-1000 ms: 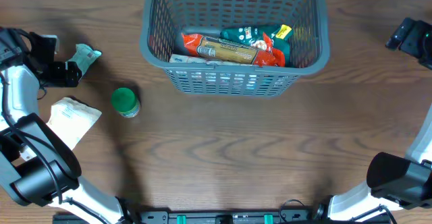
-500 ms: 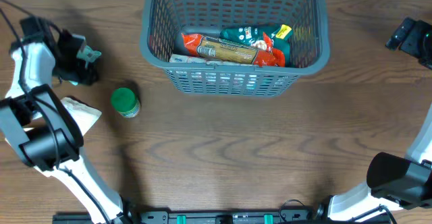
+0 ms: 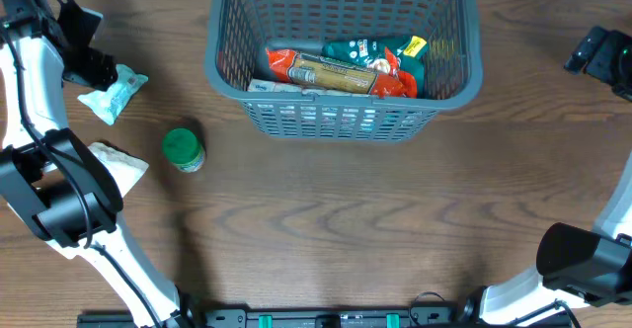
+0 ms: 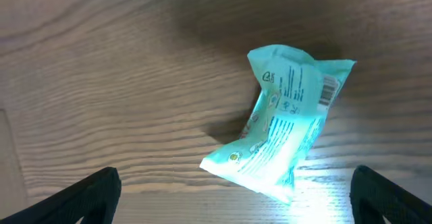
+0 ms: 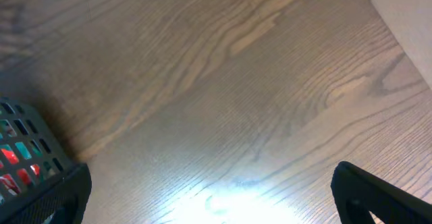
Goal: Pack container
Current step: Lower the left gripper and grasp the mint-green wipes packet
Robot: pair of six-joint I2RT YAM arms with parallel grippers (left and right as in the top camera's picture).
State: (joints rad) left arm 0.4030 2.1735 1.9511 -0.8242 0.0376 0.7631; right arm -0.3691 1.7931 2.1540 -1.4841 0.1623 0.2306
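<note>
My left gripper should next close across the middle of the teal packet [image 3: 114, 95] [image 4: 279, 131], so that the packet's barcode end still sticks out past the fingers.
The container [image 3: 225, 66], a dark grey lattice basket, stands at the far middle of the table. It holds a red-orange packet [image 3: 331, 71] and a dark green bag [image 3: 370, 49]. A crumpled teal packet [image 3: 112, 93] lies on the wood at the far left. My left gripper [image 3: 97, 69] hovers just beyond it. In the left wrist view the teal packet [image 4: 287, 126] lies ahead of my left gripper [image 4: 233, 207], which is open, and its lower corner reaches between the fingertips. My right gripper [image 3: 594, 49] hangs at the far right; in its wrist view my right gripper [image 5: 209, 200] is open over bare wood.
A jar with a green lid [image 3: 183, 150] stands left of centre. A white pouch [image 3: 111, 165] lies beside it, near the left arm. A corner of the basket [image 5: 27, 153] shows at the left of the right wrist view. A pale surface [image 5: 405, 8] lies past the table's far edge.
My left gripper has swung toward the table's far edge, and the teal packet it partly covered now lies in full view on the wood. The right arm has not moved.
</note>
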